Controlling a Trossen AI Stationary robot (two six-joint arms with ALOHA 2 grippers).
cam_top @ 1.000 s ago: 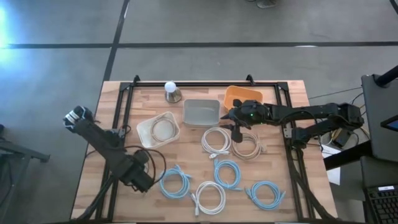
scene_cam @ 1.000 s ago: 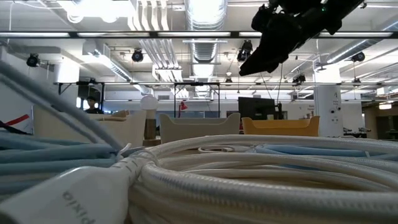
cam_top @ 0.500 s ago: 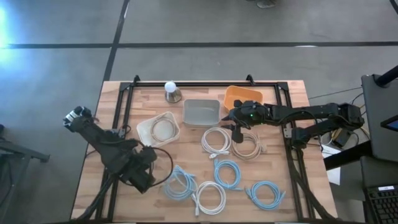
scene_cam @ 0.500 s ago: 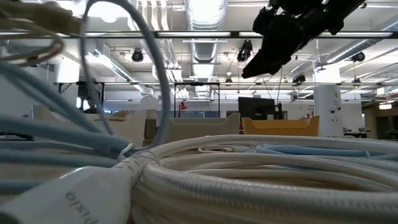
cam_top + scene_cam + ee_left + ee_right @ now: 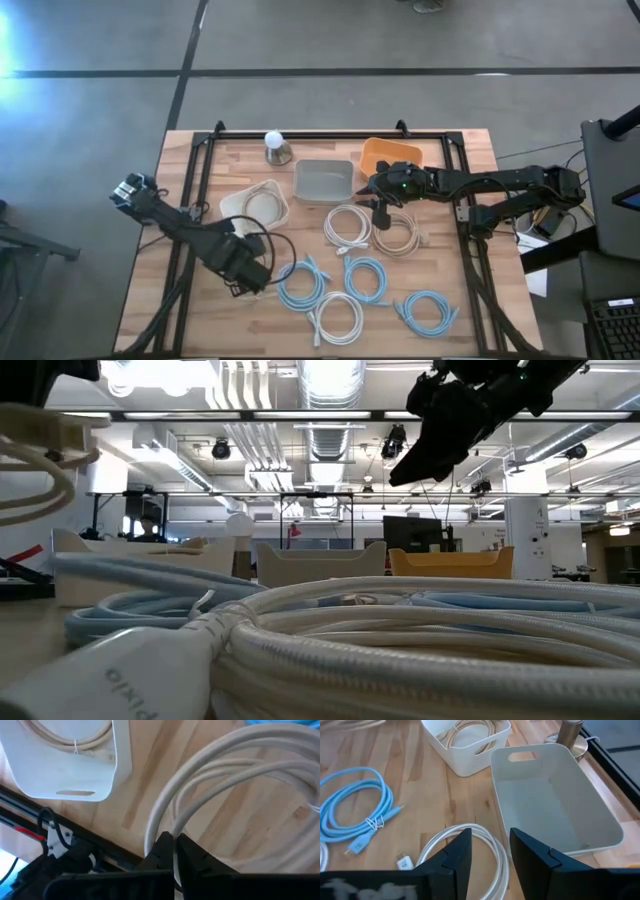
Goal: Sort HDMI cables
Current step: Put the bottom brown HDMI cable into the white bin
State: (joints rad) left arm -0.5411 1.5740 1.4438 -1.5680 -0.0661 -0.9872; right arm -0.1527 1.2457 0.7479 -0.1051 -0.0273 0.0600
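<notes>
My left gripper has a beige HDMI cable coil. It will let go of that coil on the beige coil inside the white bin (image 5: 260,206) (image 5: 69,729).
My left gripper (image 5: 256,279) is near the table's front left, shut on a beige HDMI cable coil (image 5: 235,775) held above the wood; the coil also shows in the low view (image 5: 30,470). My right gripper (image 5: 380,212) is open and empty, above and between a white coil (image 5: 348,225) and a beige coil (image 5: 398,232). Three light blue coils (image 5: 303,285), (image 5: 366,278), (image 5: 427,312) and a white coil (image 5: 338,315) lie flat on the table. A white bin (image 5: 240,212) holds another beige coil (image 5: 262,207). My left gripper pinches one strand of the beige coil's loop (image 5: 173,831) between its two fingers (image 5: 161,849). The coil is lifted clear of the table and spreads out beyond the fingertips. Which end of the coil it holds does not show.
A grey bin (image 5: 324,181) and an orange bin (image 5: 388,155) stand at the back next to the white bin. A round lamp-like object (image 5: 277,148) stands at the far edge. Dark rails (image 5: 200,190) run along the table's sides.
My left gripper has gone toward the table's right edge and a little toward the far edge with the beige coil. The nearest light blue coil was pulled up out of shape, then slid to the right, and now lies flat again.
</notes>
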